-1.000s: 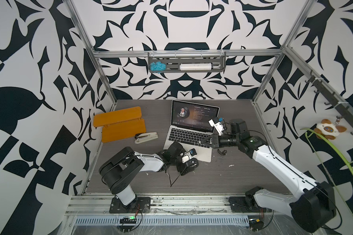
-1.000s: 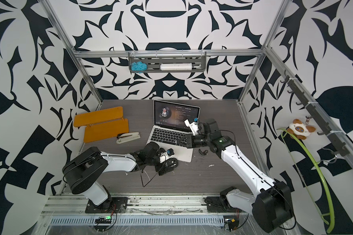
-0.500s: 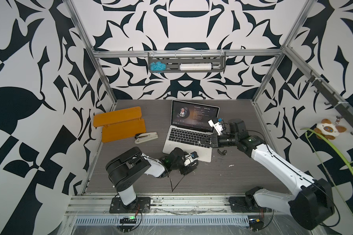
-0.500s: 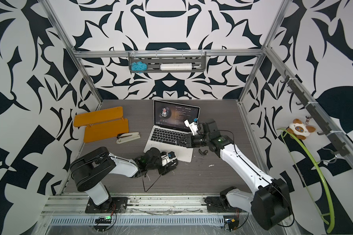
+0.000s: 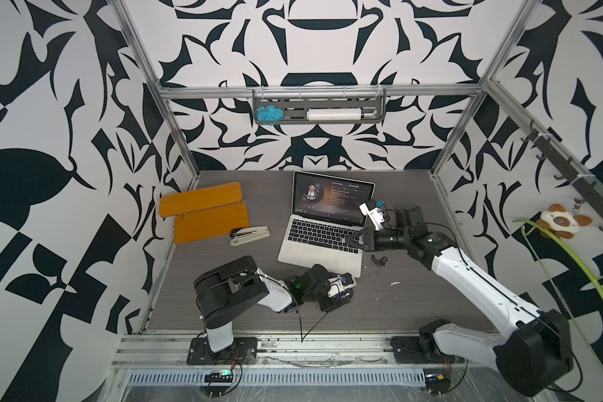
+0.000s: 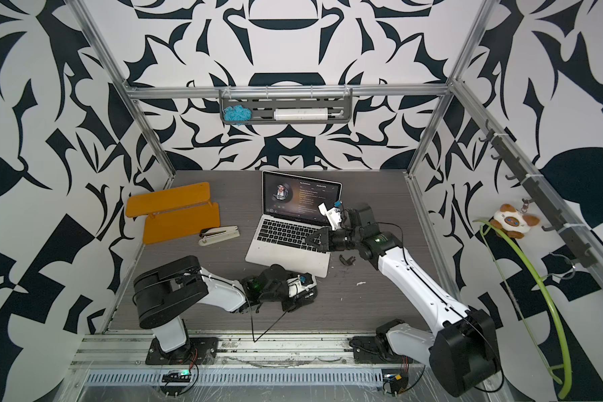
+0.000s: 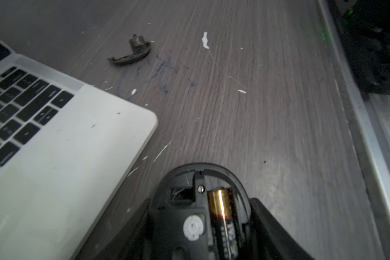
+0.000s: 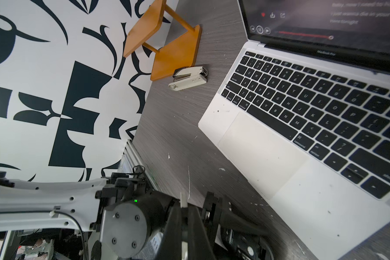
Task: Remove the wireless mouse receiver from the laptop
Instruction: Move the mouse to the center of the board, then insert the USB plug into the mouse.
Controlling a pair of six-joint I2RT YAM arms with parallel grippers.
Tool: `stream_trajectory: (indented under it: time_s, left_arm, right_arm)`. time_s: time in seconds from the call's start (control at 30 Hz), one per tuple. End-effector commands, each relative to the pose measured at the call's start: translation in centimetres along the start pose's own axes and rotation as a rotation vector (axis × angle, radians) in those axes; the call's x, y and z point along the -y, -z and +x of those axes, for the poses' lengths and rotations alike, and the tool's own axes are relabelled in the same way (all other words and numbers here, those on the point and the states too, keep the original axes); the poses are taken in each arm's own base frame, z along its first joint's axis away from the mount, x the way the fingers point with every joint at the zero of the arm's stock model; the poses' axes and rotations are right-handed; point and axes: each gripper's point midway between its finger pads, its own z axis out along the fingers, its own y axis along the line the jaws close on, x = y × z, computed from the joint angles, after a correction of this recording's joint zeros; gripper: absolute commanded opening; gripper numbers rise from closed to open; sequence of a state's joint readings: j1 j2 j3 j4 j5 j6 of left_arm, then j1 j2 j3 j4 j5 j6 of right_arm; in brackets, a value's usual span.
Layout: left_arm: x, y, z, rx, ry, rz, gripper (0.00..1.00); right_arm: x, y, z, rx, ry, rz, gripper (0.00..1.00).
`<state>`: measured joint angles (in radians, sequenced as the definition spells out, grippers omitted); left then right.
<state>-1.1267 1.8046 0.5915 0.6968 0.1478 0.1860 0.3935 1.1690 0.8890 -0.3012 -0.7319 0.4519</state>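
The mouse's receiver slot is between my left gripper's fingers, so next I open them and grab the mouse's body farther back (image 7: 191, 250) before my right gripper brings the receiver there.
The silver laptop (image 5: 322, 257) (image 6: 289, 259) stands open mid-table, its screen lit. My right gripper (image 5: 349, 240) (image 8: 185, 208) hovers over the right end of its keyboard, shut on the wireless mouse receiver (image 8: 183, 200); only a small pale metal end shows between the fingertips. My left gripper (image 5: 342, 296) (image 7: 202, 202) sits low in front of the laptop's near right corner (image 7: 65, 157), shut on the black mouse (image 7: 189, 202). The mouse is turned underside up with its battery (image 7: 220, 202) showing.
A small black curved plastic piece (image 5: 379, 259) (image 7: 131, 53) lies on the table right of the laptop. An orange stand (image 5: 206, 215) and a white stapler (image 5: 249, 235) sit at the left. A rack (image 5: 319, 111) hangs on the back wall. A thin black cable (image 5: 310, 330) trails to the front rail.
My left gripper has drawn back toward the front edge and a little right, and its jaws have narrowed onto the mouse. The right arm has hardly moved.
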Motion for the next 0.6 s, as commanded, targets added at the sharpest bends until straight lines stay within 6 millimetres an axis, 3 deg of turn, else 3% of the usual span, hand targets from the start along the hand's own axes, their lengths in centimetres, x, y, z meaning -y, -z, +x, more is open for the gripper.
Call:
stream_trajectory:
  time_s: [0.0,0.07,0.2,0.57]
  left_arm:
    - [1.8,-0.8,4.5,-0.140,0.055,0.058,0.65]
    - [1.6,-0.9,5.0,-0.128,0.055,0.039,0.76]
    - [1.1,-0.6,5.3,-0.108,0.045,0.000,0.89]
    - [-0.2,0.2,6.9,-0.027,0.041,-0.109,0.94]
  right_arm:
    - [-0.8,1.3,-1.5,0.051,0.044,0.009,0.00]
    - [0.0,1.1,-1.2,0.039,0.026,0.040,0.00]
    - [1.4,1.0,-0.1,0.008,-0.006,0.096,0.00]
    - [2.1,0.6,3.0,-0.056,-0.063,0.102,0.00]
